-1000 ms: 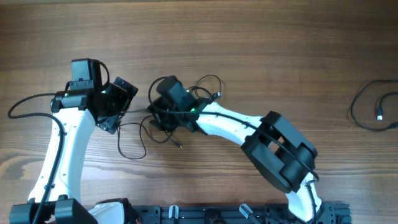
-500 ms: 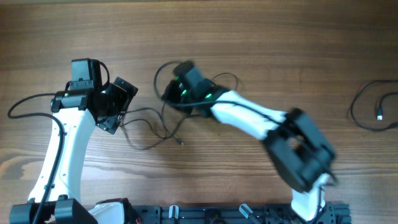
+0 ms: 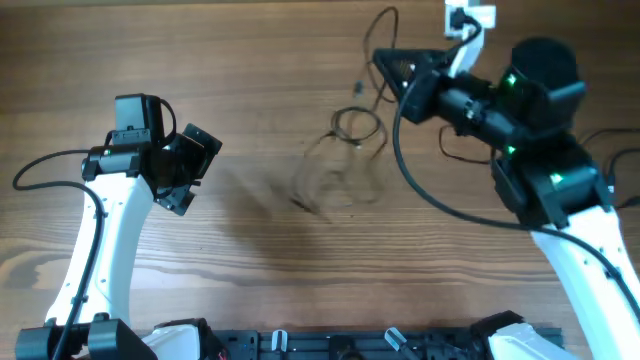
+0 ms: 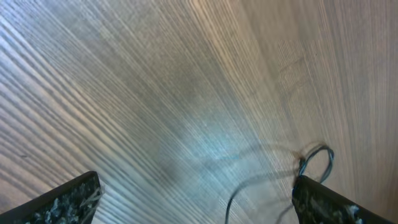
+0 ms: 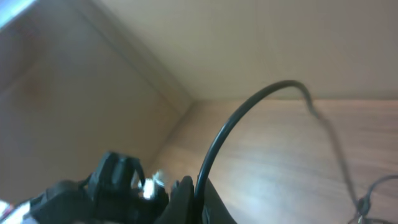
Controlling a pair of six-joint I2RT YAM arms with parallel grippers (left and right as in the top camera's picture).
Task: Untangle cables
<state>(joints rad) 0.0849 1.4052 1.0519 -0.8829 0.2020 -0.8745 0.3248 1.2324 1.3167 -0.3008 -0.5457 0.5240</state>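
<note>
Next, I move my left gripper to the tangled cables' lower hanging part [image 3: 306,204], below the small loop, and close it there.
My right gripper [image 3: 392,66] is raised well above the table and is shut on a thin black cable [image 5: 214,140], which arcs up from the closed fingers [image 5: 198,198]. From it the tangled cables [image 3: 355,126] hang in loops, and their lower part [image 3: 330,188] is blurred with motion over the table's middle. My left gripper [image 3: 186,166] stays low at the left, apart from the bundle. In the left wrist view its fingers [image 4: 196,205] are wide open, with a blurred cable strand [image 4: 235,193] and a small loop [image 4: 318,158] near the right finger.
Another thin black cable [image 3: 612,172] lies at the table's right edge, partly hidden by my right arm. A small white part of my right gripper shows at the far edge. The left arm's thick black wire [image 3: 40,168] loops out to the left.
My right arm has risen and swung right and toward the far edge, pulling the cable bundle away from my left gripper. The left arm has not moved.
</note>
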